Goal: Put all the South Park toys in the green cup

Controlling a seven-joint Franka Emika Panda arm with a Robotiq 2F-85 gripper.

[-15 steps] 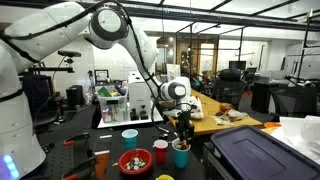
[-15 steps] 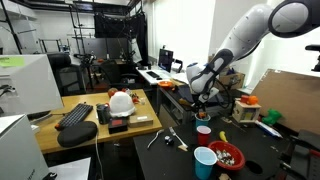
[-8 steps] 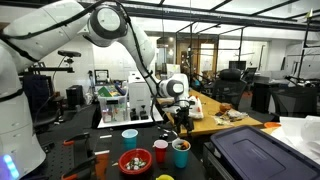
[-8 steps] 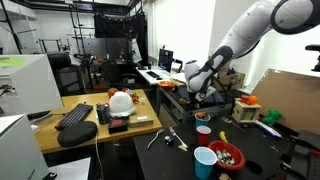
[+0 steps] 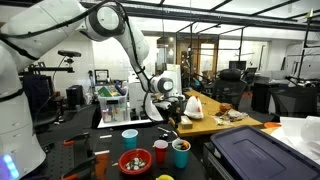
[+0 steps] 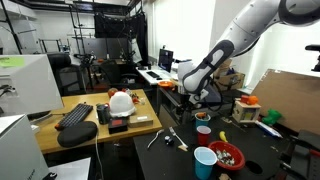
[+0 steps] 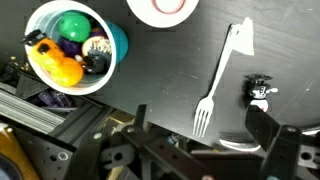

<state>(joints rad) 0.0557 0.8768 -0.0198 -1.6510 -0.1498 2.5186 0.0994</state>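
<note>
The robot's gripper needs to next move to the white end [image 5: 150,124] [image 7: 260,99] of the small toy figure beside the white plastic fork and close there.
The green cup [image 7: 116,42] stands at the top left of the wrist view. It holds several toys [image 7: 66,50]: yellow, green and purple ones show. In an exterior view the same teal cup [image 5: 181,153] is at the table's front, beside the red cup [image 5: 160,151]. One small toy figure [image 7: 262,88] stands on the black table at the right of the wrist view. My gripper [image 7: 205,135] is open with nothing between its fingers. It hangs above the table, up and to the side of the green cup, clear of all the cups.
A white plastic fork [image 7: 215,85] lies on the table under the gripper. A light-blue cup [image 5: 130,138] and a red bowl of small items [image 5: 133,161] stand near the front. A dark bin [image 5: 255,155] is at the right, with shelves and desks behind.
The gripper was low over the green cup a second ago. It has opened, risen and pulled back away from the cup.
</note>
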